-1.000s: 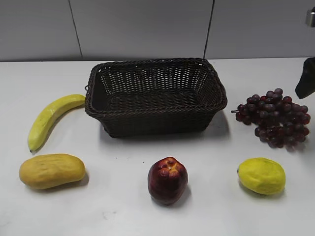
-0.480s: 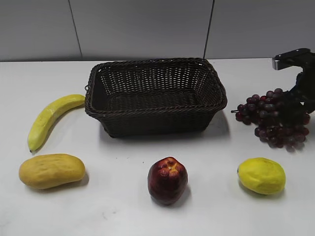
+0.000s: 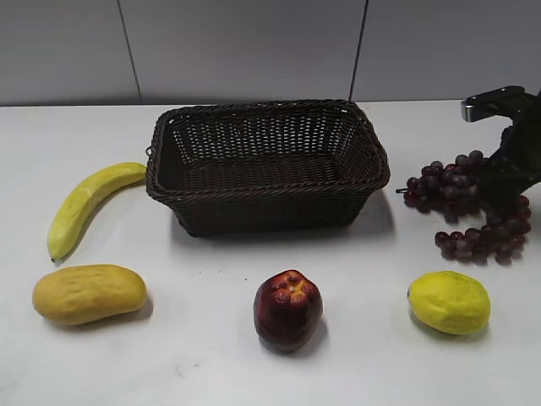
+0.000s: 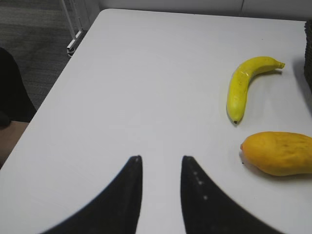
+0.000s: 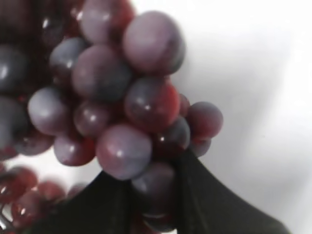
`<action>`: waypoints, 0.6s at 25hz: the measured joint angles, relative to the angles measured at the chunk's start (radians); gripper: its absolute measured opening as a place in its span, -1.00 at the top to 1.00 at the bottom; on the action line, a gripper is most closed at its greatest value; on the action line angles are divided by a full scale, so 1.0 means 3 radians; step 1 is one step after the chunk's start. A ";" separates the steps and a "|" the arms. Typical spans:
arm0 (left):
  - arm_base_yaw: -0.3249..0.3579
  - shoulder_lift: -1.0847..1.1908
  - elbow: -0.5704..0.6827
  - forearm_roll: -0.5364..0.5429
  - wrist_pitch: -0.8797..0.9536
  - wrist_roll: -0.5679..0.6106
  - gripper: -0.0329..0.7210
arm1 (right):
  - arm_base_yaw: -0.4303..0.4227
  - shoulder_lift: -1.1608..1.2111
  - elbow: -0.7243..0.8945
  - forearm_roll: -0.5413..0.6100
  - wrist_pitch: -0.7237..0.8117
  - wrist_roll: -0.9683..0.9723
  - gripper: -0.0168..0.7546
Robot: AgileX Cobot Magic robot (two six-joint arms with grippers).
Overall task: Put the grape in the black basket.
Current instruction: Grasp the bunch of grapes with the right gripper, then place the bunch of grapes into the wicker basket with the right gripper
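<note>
Next, my right gripper releases the grape near the middle of the black basket's woven bottom (image 3: 257, 154).
The grape (image 3: 452, 188) is a dark purple-red bunch on the white table, right of the black basket (image 3: 264, 194). The basket is woven and rectangular, stands at the table's middle back, and holds nothing. My right gripper (image 3: 507, 179) is down on the bunch's right side. In the right wrist view its fingers (image 5: 152, 171) are shut on berries of the grape (image 5: 122, 97), which fills most of the left part of the frame. A lower cluster lies in front of the rest. My left gripper (image 4: 160, 159) is open and empty above bare table, left of the banana. It is out of the exterior view.
A yellow banana (image 3: 84, 203) (image 4: 243, 83) and an orange-yellow mango (image 3: 89, 293) (image 4: 278, 153) lie to the left. A dark red apple (image 3: 287, 309) sits at front centre. A yellow lemon-like fruit (image 3: 450, 302) lies in front of the grape. The table's left edge shows in the left wrist view.
My right arm has come down from the right edge onto the grape and closed on it. The bunch has shifted slightly left and changed shape. Nothing else has moved.
</note>
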 joint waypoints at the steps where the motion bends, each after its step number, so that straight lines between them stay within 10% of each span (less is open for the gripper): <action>1: 0.0000 0.0000 0.0000 0.0000 0.0000 0.0000 0.34 | 0.0000 0.0000 -0.0020 0.0000 0.0016 0.0048 0.56; 15: 0.0000 0.0000 0.0000 0.0000 0.0000 0.0000 0.34 | 0.0614 -0.0652 -0.1523 -0.0201 0.0526 -0.0161 0.68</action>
